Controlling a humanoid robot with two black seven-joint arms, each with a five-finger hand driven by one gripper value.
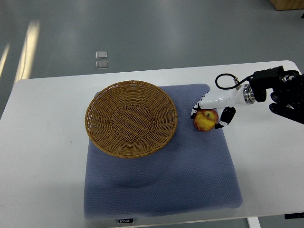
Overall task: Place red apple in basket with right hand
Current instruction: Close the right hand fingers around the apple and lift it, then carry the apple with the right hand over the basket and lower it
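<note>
The red apple will be released from my right gripper once it is a few centimetres above the middle of the wicker basket's woven bottom [133, 122], where I will let it go.
A red and yellow apple [204, 120] lies on the blue mat [161, 180], just right of the woven wicker basket [98, 112]. My right hand [211, 113] comes in from the right edge and sits over the apple, white palm above it and black-tipped fingers [225, 118] curled down on its right and far sides. The apple rests on the mat while the fingers close around it. The basket holds nothing. No left arm shows.
The mat covers the middle of a white table [42, 142]. Grey floor lies beyond the far edge, with two small clear squares [101, 60] on it.
</note>
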